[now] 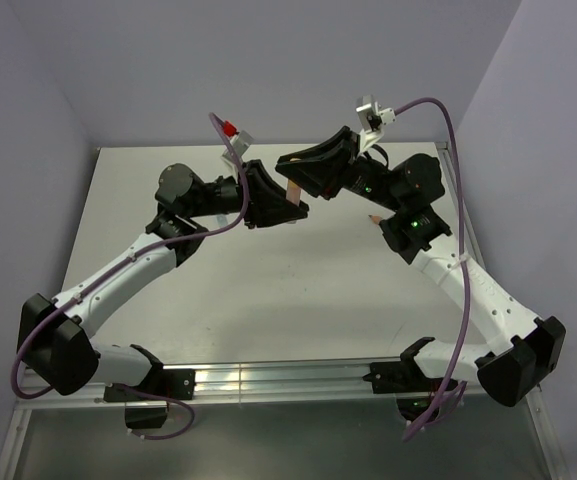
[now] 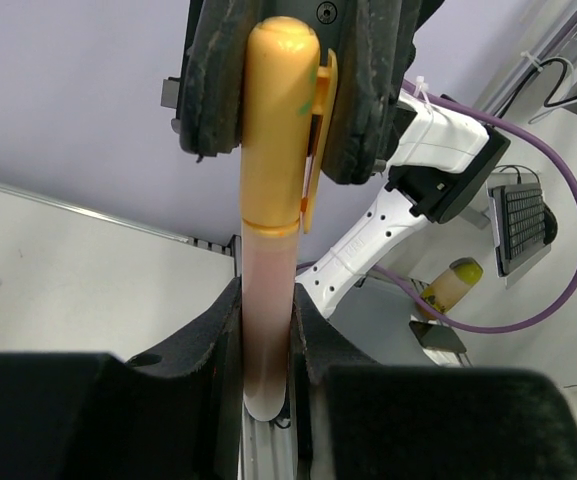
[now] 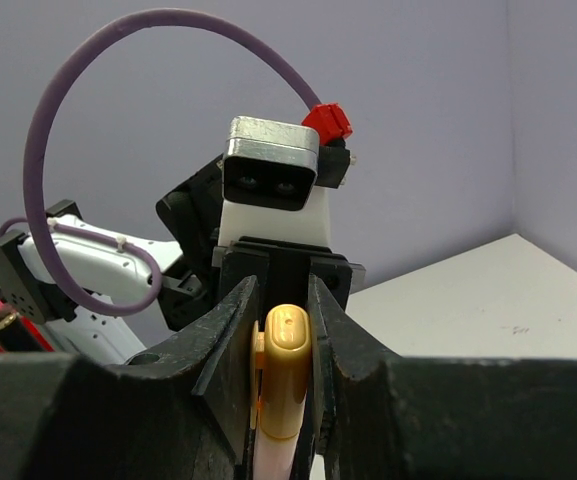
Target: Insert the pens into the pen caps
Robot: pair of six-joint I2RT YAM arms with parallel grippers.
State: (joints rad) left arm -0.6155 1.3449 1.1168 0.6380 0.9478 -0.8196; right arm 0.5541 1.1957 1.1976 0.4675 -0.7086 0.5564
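Observation:
Next, my left gripper releases the capped pale pink pen on the white table's far middle [image 1: 295,204], much lower and farther outward than where the pen is now.
A pale pink pen [image 2: 266,320] with an orange cap [image 2: 278,120] on its end is held in the air between both grippers. My left gripper [image 2: 265,300] is shut on the pale pen body. The fingers [image 2: 213,90] of the right gripper, seen from the left wrist, clamp the cap. In the right wrist view my right gripper [image 3: 284,310] is shut on the orange cap [image 3: 286,375], and the pen body [image 3: 278,462] runs down out of it. From above, the pen [image 1: 294,190] bridges the left gripper [image 1: 280,208] and the right gripper [image 1: 298,172] above the table's far middle.
A small pinkish pen-like thing [image 1: 373,216] lies on the white table [image 1: 268,290] under the right arm. Purple cables loop over both wrists. Walls close in the table at the back and both sides. A pale blue pen-like thing shows on the table by the left arm.

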